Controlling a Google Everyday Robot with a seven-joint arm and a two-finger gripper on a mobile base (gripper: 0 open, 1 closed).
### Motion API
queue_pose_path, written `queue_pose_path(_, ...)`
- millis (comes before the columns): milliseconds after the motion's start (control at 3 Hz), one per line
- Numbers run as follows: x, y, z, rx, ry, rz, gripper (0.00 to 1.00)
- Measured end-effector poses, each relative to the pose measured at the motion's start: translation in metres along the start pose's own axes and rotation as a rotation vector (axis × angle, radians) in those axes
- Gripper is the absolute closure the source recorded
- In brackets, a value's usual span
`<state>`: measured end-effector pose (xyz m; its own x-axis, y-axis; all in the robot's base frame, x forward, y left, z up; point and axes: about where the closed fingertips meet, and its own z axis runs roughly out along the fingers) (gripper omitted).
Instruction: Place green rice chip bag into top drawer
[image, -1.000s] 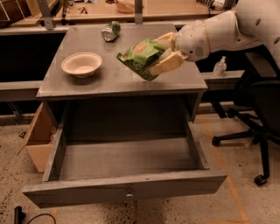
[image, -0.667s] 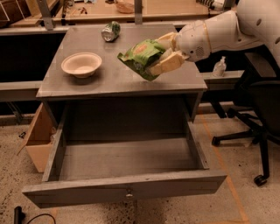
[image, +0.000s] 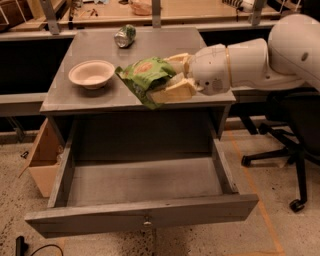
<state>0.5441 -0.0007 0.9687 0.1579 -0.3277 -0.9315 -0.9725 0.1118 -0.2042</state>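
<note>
The green rice chip bag, now held above the cabinet top's front edge, will be let go by my gripper, and it will go on the top drawer's grey bottom, straight (image: 136, 176) behind the knob.
The green rice chip bag (image: 146, 76), crumpled with an orange-tan patch, is held in my gripper (image: 170, 77) above the front edge of the grey cabinet top (image: 100, 97). The gripper's cream fingers (image: 172, 91) are shut on the bag, and the white arm reaches in from the right. The top drawer (image: 140, 182) is pulled fully open below, with its flat front panel and small round knob (image: 147, 223) toward the camera. The drawer's inside shows only its bare grey floor.
A white bowl (image: 91, 73) sits on the cabinet top at the left. A crushed green-silver can (image: 124, 36) lies at the back. A cardboard box (image: 42, 155) stands left of the drawer. An office chair base (image: 280, 155) is at the right.
The bag and gripper have moved left and forward, toward the front edge of the cabinet top. The camera view is unchanged.
</note>
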Motion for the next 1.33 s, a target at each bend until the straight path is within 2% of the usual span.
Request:
queue_pose_path(333, 0.036, 0.039, 0.022, -0.004, 0.002, 0.090, 1.00)
queue_pose_path(667, 0.105, 0.085, 0.055, -0.059, 0.055, 0.215, 1.00)
queue_pose_path(1000, 0.156, 0.107, 0.075, -0.090, 0.122, 0.281, 1.00)
queue_pose_path(1333, 0.194, 0.114, 0.094, -0.111, 0.199, 0.315, 0.85)
